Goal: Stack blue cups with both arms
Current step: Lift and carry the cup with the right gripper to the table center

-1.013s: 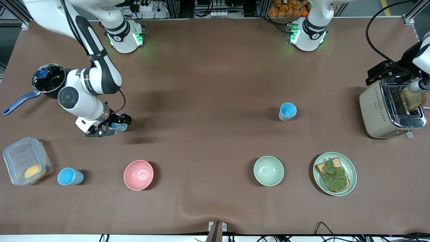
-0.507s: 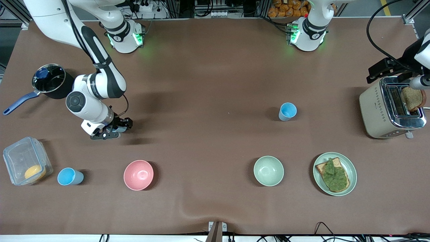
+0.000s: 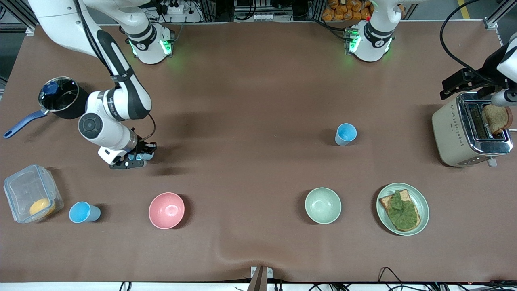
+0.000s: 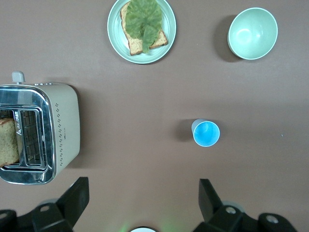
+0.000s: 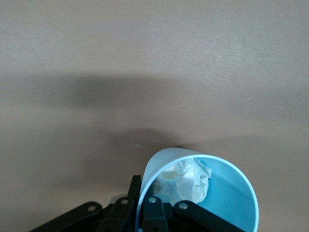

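Note:
Next, my right gripper releases its pale blue cup, now low beside the pot, on the pot side of the second pale blue cup (image 3: 269, 136).
My right gripper (image 3: 135, 157) is down near the table at the right arm's end, beside the pot. It is shut on the rim of a pale blue cup (image 5: 212, 193), one finger inside the wall and one outside (image 5: 145, 195). A white wad (image 5: 188, 181) lies in that cup. A second pale blue cup (image 3: 346, 134) stands upright and alone toward the left arm's end, also in the left wrist view (image 4: 206, 133). My left gripper (image 4: 143, 200) hangs high over the table by the toaster, open, with nothing between its fingers.
A brighter blue cup (image 3: 83, 212) stands beside a clear lidded box (image 3: 24, 188). A dark pot (image 3: 60, 97), a pink bowl (image 3: 166, 210), a green bowl (image 3: 322, 205), a plate with toast and greens (image 3: 422, 212) and a toaster (image 3: 452, 133) holding bread stand around.
My right gripper has shut on the wad cup's rim after shifting slightly toward the left arm's end. The left gripper has hardly moved.

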You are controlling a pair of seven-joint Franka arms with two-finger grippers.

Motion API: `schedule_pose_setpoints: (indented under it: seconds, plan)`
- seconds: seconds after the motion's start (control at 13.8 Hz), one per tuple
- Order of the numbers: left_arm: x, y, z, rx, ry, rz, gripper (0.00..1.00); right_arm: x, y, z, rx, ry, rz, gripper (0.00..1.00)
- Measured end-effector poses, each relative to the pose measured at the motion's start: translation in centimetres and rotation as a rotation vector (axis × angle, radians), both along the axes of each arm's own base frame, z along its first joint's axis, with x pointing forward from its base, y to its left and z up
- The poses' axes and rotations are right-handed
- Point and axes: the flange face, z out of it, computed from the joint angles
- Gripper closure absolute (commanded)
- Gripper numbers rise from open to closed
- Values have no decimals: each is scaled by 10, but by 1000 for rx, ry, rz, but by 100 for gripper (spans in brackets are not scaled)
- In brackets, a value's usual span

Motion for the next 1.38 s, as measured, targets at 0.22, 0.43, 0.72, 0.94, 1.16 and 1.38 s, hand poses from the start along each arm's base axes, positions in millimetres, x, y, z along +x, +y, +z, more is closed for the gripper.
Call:
schedule_pose_setpoints:
  seconds: [0.22, 0.43, 0.72, 0.94, 1.16, 1.38]
  plan:
    - [2, 0, -5, 0, -3, 1, 0, 7, 46, 20, -12, 11, -60, 100]
    - [2, 1, -6, 0, -4, 2, 0, 8, 152, 68, -20, -20, -145, 100]
    - [5, 1, -9, -1, -20, 3, 0, -6, 262, 120, 25, -104, -261, 100]
    - [7, 1, -15, -1, -25, 4, 0, -21, 344, 130, 52, -119, -320, 100]
    - [8, 2, -19, -1, -25, 5, 0, -57, 429, 102, -8, -71, -296, 100]
    - [8, 1, -22, -1, -23, 4, 0, -83, 467, 63, -70, -79, -219, 100]
